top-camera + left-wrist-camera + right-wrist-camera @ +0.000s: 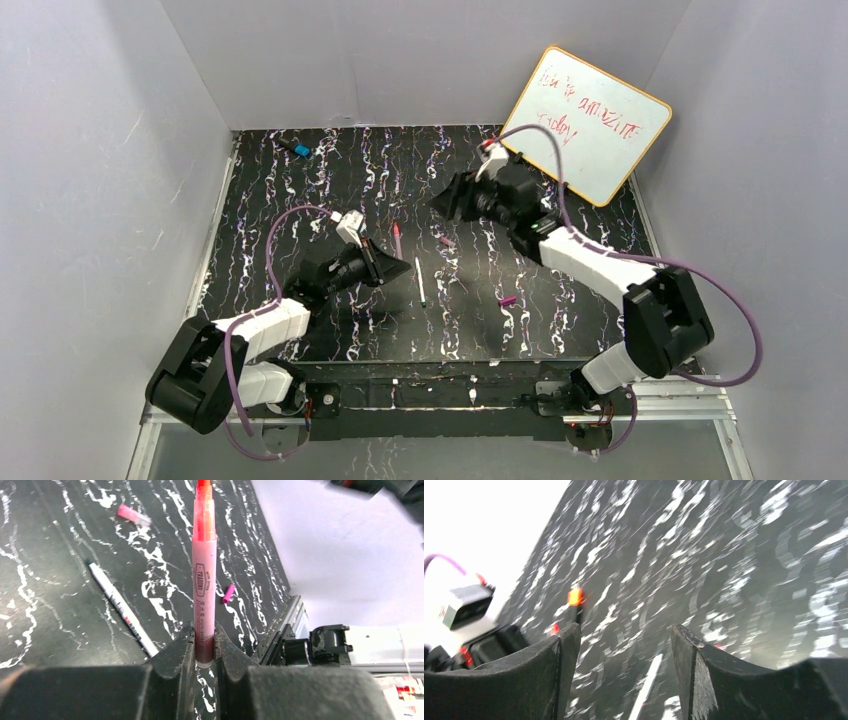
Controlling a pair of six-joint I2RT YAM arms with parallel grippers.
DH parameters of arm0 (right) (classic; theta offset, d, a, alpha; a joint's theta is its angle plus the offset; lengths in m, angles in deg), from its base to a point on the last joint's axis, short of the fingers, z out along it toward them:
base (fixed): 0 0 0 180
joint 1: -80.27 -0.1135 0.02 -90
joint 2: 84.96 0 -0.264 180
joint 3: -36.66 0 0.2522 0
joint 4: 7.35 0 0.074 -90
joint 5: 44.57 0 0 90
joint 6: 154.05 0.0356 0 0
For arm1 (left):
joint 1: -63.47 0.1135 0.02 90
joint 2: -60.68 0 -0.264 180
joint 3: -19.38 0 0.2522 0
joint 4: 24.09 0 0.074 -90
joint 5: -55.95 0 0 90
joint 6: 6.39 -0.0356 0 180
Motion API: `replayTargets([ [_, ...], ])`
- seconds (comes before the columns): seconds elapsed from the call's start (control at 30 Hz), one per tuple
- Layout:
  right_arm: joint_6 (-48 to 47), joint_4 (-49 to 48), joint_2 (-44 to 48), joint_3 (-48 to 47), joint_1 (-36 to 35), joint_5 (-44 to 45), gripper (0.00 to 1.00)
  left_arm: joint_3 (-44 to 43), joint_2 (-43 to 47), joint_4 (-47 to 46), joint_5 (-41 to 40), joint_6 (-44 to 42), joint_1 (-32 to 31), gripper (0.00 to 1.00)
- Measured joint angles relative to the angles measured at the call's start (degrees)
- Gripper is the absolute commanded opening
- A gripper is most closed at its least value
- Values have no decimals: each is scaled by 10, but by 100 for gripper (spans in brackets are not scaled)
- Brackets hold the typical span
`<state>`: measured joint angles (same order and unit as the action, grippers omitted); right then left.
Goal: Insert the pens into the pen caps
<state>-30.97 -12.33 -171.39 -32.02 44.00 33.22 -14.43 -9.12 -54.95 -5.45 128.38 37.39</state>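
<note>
The pink pen needs a cap, so the robot's right gripper will next go to the pale pink cap's end [450, 244] toward the magenta cap and close there.
My left gripper [204, 630] [403, 265] is shut on the lower end of the thin pink pen [204, 580] [397, 240], whose orange-red tip points away from the jaws. The thin white pen [122, 609] [420, 281] [646, 685] lies on the mat just right of it. A pale pink cap [132, 514] [446, 241] and a magenta cap [228, 593] [507, 300] lie loose on the mat. My right gripper [624, 630] [438, 200] hangs open above the mat's middle with nothing between its fingers. A blurred orange piece [575, 596] shows by its left finger; I cannot tell what it is.
A black marker with a blue end [297, 148] lies at the far left of the mat. A whiteboard [590, 120] with red writing leans in the back right corner. Grey walls close in the black marbled mat [340, 190] on three sides.
</note>
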Motion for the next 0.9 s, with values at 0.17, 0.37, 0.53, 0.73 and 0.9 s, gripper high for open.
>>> replayTargets([
  [0.17, -120, 67, 23, -55, 50, 52, 63, -7, 3, 66, -28, -20, 0, 0],
  [0.37, -164, 199, -45, -126, 46, 80, 67, -60, 28, 208, -71, -74, 0, 0],
  [0.53, -34, 319, -101, -197, 46, 101, 69, -129, 54, 330, -102, -130, 0, 0],
  [0.73, 269, 391, -94, -222, 45, 149, 67, -180, 68, 417, -124, -171, 0, 0],
  [0.9, 584, 549, -119, -311, 44, 188, 61, -182, 75, 455, -132, -177, 0, 0],
])
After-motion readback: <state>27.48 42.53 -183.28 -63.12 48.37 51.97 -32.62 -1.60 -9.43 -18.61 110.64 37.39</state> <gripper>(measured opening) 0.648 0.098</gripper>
